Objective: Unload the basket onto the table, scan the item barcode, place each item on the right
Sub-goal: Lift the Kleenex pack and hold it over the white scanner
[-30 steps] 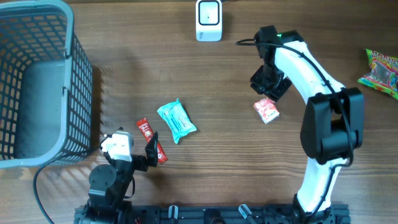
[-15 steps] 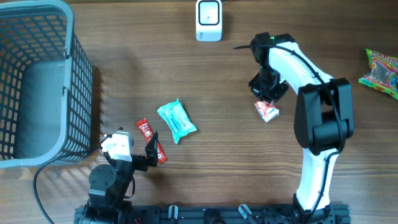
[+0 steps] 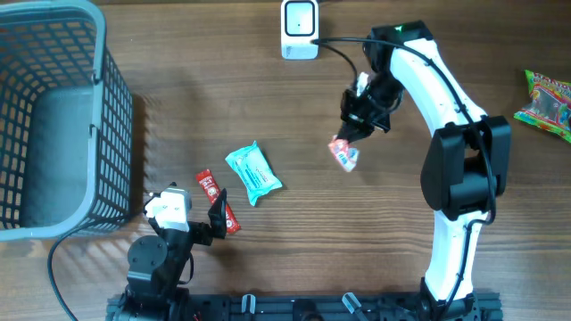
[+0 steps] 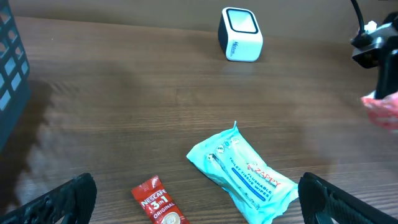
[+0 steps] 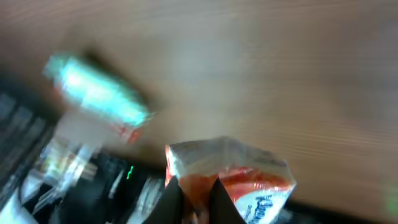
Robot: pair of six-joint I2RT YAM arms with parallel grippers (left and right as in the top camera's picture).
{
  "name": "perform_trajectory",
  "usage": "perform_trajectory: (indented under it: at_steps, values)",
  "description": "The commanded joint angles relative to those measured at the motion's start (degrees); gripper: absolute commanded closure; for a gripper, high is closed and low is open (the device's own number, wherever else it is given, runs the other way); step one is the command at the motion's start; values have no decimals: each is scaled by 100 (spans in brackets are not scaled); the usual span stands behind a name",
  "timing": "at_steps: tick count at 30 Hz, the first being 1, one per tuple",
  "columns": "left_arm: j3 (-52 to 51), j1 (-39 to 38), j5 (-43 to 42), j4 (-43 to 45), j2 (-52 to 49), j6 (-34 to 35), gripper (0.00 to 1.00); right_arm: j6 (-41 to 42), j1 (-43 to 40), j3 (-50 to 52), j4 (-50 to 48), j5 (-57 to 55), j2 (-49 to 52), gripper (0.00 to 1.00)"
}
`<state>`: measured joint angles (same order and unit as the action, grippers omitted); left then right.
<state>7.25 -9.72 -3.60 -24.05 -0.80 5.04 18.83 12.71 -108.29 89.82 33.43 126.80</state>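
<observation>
The red-and-white Kleenex pack, still hanging above the table's middle, will be let go by my right gripper on the bare table (image 3: 492,80) close beside the green candy bag.
My right gripper (image 3: 355,129) is shut on a small red-and-white Kleenex packet (image 3: 343,153), which hangs just below it above the table's middle. In the right wrist view the packet (image 5: 249,171) is pinched at one edge between the dark fingers of the gripper (image 5: 196,190), and the picture is blurred. The white barcode scanner (image 3: 299,29) stands at the far edge, up and to the left of the packet; it also shows in the left wrist view as a white scanner (image 4: 241,34). My left gripper (image 4: 199,208) rests wide open at the near left, holding nothing.
A teal wipes pack (image 3: 253,172) and a red Nescafe sachet (image 3: 217,201) lie just ahead of the left gripper. A grey mesh basket (image 3: 111,134) fills the far left. A green candy bag (image 3: 546,102) lies at the right edge.
The right gripper closed on the red-and-white packet, lifted it off the table and carried it left. The left arm has not moved.
</observation>
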Motion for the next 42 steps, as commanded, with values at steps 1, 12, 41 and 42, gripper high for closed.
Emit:
perform_trajectory:
  at_steps: [1, 12, 41, 42]
  values:
    - [-17, 24, -87, 11, 28, 35, 0, -1292, 20, -83, 251, 1875, -50, 96]
    - [-17, 24, -87, 11, 28, 35, 0, -817, 317, -83, 249, 2667, -61, 96]
    - [-17, 24, -87, 11, 28, 35, 0, -1545, 1303, -76, -9925, -4199, 616, 96]
    - [-17, 24, -87, 11, 28, 35, 0, -1674, 1292, -76, -10168, -4297, 752, 95]
